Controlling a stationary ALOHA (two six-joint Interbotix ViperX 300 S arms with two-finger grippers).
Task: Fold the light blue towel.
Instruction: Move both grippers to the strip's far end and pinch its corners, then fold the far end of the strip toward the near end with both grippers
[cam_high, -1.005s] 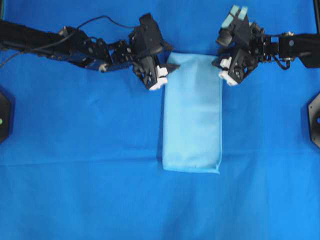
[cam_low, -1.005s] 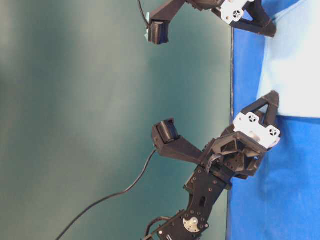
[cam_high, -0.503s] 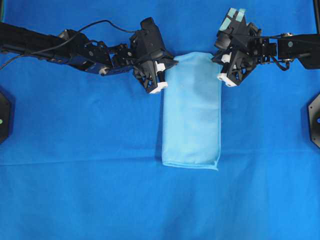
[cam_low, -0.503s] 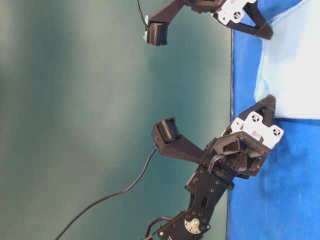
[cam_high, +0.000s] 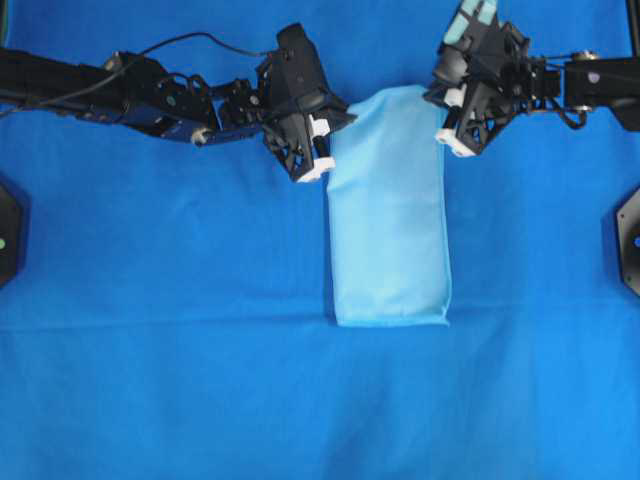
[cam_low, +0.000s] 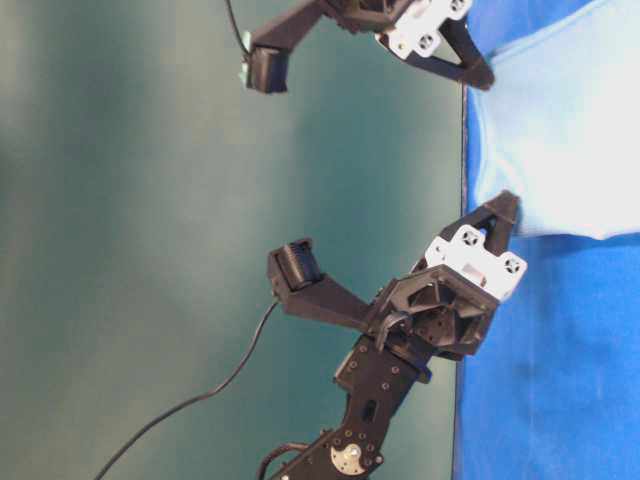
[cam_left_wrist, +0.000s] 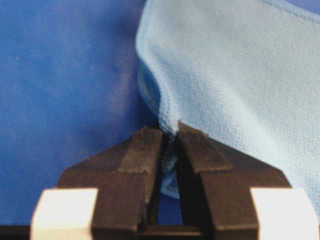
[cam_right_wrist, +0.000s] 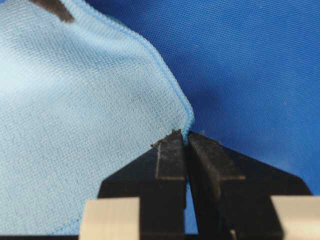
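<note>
My left gripper needs to release the far corner of the light blue towel, now raised off the cover, just inside the towel's near corner (cam_high: 342, 301) on that gripper's side.
The light blue towel (cam_high: 390, 220) lies as a long folded strip on the deep blue table cover (cam_high: 150, 350). Its far end is raised off the cover. My left gripper (cam_high: 345, 118) is shut on the towel's far left corner; in the left wrist view the gripper (cam_left_wrist: 170, 132) pinches a bunched hem of the towel (cam_left_wrist: 240, 75). On the far right corner my right gripper (cam_high: 432, 95) is shut too, and its wrist view shows the gripper (cam_right_wrist: 186, 137) clamped on the towel's (cam_right_wrist: 75, 125) stitched edge. In the table-level view both grippers (cam_low: 505, 205) (cam_low: 485, 80) hold the towel (cam_low: 560, 130) lifted.
Black fixtures sit at the left edge (cam_high: 5, 240) and right edge (cam_high: 630, 235) of the table. A black cable (cam_high: 190, 40) trails over the left arm. A dark green backdrop (cam_low: 150, 200) stands beyond the table's far edge.
Both grippers have shut on the towel's far corners and risen with them. The far end lifted, and the near edge slid a little toward the far side.
</note>
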